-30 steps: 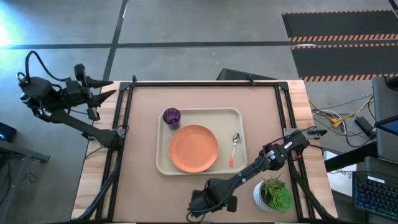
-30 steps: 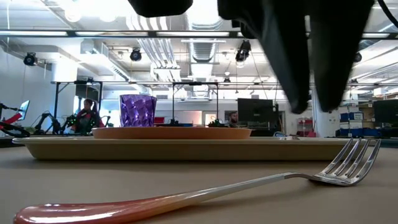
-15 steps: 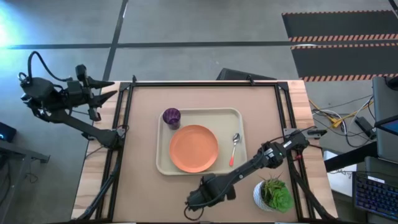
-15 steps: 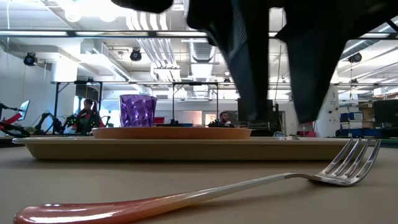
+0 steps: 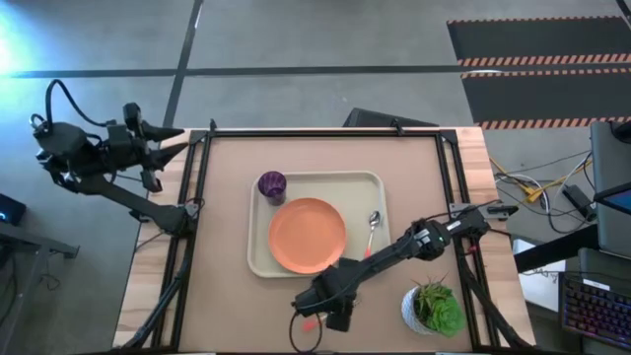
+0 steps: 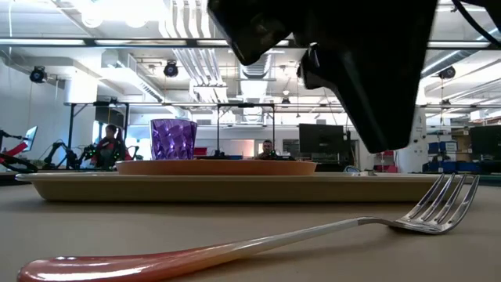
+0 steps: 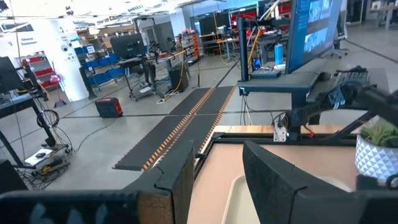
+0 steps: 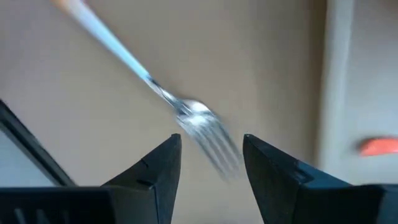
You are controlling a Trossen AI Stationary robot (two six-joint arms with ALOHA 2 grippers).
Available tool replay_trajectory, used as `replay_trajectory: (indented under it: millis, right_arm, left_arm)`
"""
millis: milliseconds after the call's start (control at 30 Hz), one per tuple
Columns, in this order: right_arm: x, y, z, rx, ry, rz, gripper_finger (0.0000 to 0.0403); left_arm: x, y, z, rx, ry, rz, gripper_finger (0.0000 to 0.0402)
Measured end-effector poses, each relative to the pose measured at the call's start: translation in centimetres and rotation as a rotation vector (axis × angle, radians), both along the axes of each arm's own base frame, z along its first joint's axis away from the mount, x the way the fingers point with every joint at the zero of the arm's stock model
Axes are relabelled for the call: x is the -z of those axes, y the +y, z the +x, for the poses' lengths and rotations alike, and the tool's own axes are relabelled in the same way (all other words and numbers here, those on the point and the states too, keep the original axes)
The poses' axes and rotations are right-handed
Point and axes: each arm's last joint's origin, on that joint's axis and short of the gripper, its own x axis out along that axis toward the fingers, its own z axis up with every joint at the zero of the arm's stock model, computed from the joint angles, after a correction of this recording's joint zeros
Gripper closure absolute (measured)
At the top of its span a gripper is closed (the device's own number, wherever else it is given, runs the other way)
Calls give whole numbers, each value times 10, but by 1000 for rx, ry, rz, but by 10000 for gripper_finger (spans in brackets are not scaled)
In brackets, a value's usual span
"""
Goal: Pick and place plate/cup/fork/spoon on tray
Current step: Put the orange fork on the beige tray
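Note:
The fork's teeth are slanted under my right gripper's fingers, so I need to turn the gripper and grab the fork by its metal neck (image 8: 139,70).
The fork (image 6: 235,249) lies flat on the table near its front edge, red-orange handle to one side and tines (image 6: 442,205) to the other. My right gripper (image 8: 211,158) hangs open just above it (image 5: 320,312), with the tines (image 8: 202,134) showing between its fingers, untouched. On the cream tray (image 5: 258,258) rest the orange plate (image 5: 308,235), the purple cup (image 5: 272,184) and the spoon (image 5: 372,233). My left gripper (image 5: 166,148) waits open beyond the table's far left corner.
A white pot with a green plant (image 5: 432,308) stands at the near right, close to my right arm. Black frame rails (image 5: 192,217) run along the table's left and right sides. Bare table lies left of the tray.
My right gripper has moved toward the table's left edge, coming over the fork, and its fingers have opened. The fork has stayed where it was.

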Motion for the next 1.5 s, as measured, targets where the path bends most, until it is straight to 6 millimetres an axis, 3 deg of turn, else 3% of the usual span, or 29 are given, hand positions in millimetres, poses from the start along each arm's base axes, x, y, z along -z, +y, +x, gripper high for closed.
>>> replay_trajectory:
  millis: [300, 700, 900, 1233, 1500]
  right_arm:
    - [0, -5, 4, -288, -40, 108, 243]
    - [-1, 8, 26, -209, -269, 195, 247]
    - [2, 16, 28, -210, -322, 172, 246]
    - [28, 21, 29, -373, -296, 166, 254]
    - [36, 24, 27, -423, -272, 191, 259]
  left_arm:
    - [-4, -7, 19, -5, -38, -77, 282]
    - [-2, -18, 50, -4, 23, -57, 282]
    - [-3, -18, 46, 40, 16, -64, 282]
    - [-5, -10, 25, 44, -60, -155, 282]
    - [-5, -10, 24, 45, -65, -159, 282]
